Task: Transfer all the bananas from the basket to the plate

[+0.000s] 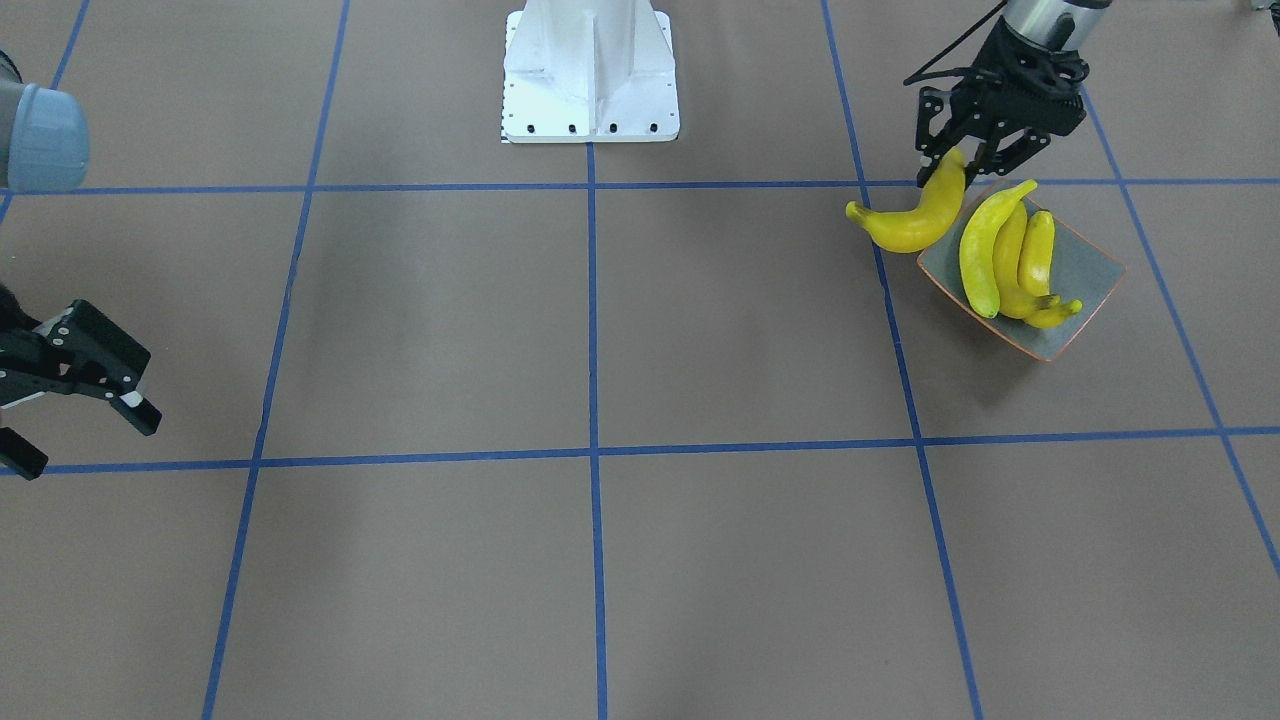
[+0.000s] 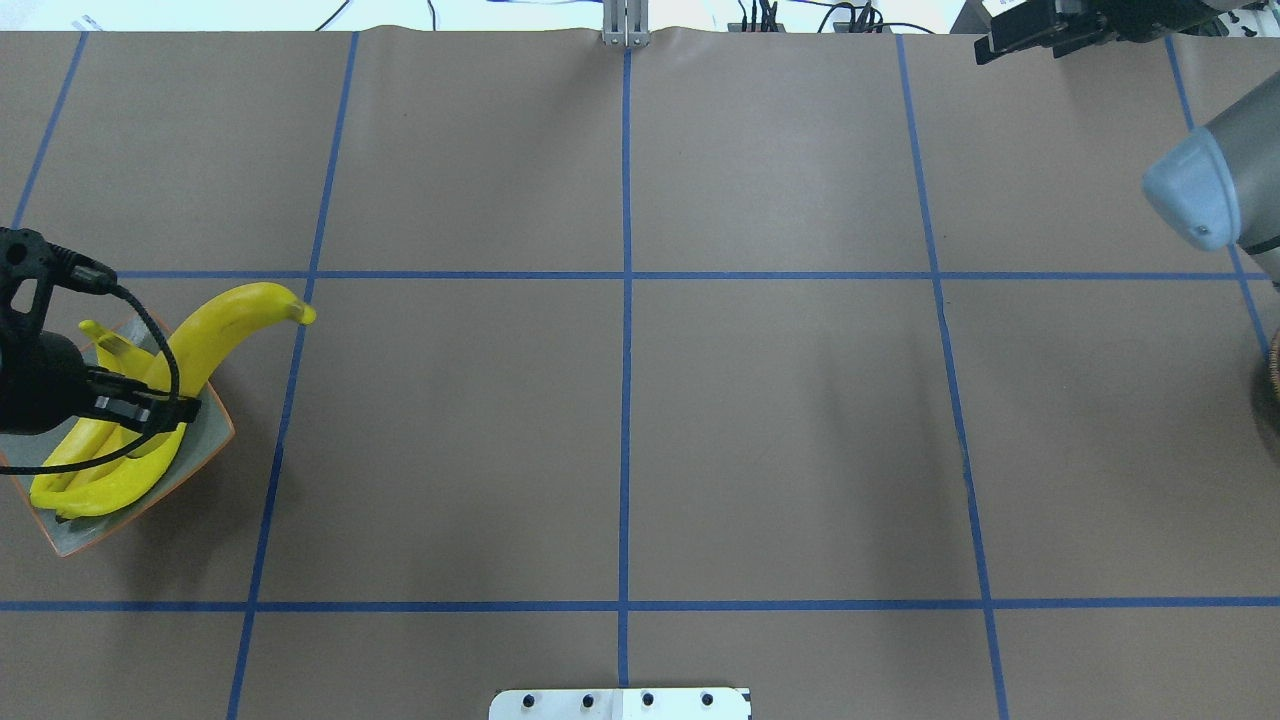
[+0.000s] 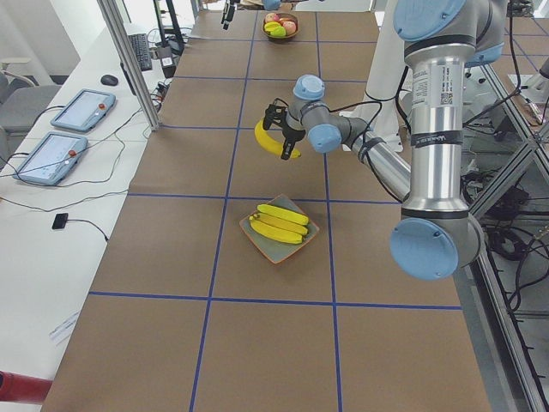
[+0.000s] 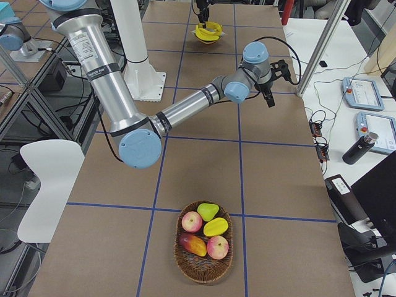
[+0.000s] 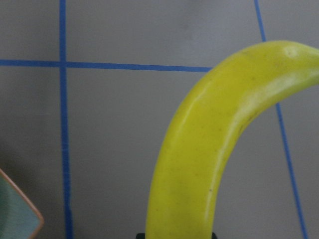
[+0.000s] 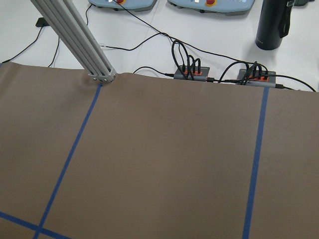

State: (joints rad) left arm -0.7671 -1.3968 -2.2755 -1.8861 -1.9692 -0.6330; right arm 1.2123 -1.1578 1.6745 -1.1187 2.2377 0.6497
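Next, my left gripper releases the yellow banana across the middle of the three bananas on the plate (image 1: pixel 1026 260). The yellow banana is still in the air beside the plate's corner.
My left gripper (image 1: pixel 955 168) is shut on one end of a yellow banana (image 1: pixel 912 222) and holds it in the air beside the plate's corner. The banana fills the left wrist view (image 5: pixel 199 164), and also shows in the overhead view (image 2: pixel 222 328). The square grey-green plate (image 1: pixel 1088 265) with an orange rim holds three more bananas (image 1: pixel 1005 262) lying side by side. The wicker basket (image 4: pixel 185 263) holds apples and other fruit, with no banana showing in it. My right gripper (image 1: pixel 85 438) is open and empty, far from both, above bare table.
The white robot base (image 1: pixel 590 75) stands at the table's middle edge. Blue tape lines cross the brown table. Cables and power strips (image 6: pixel 192 74) lie beyond the far edge. A metal post (image 6: pixel 79 42) stands at that edge.
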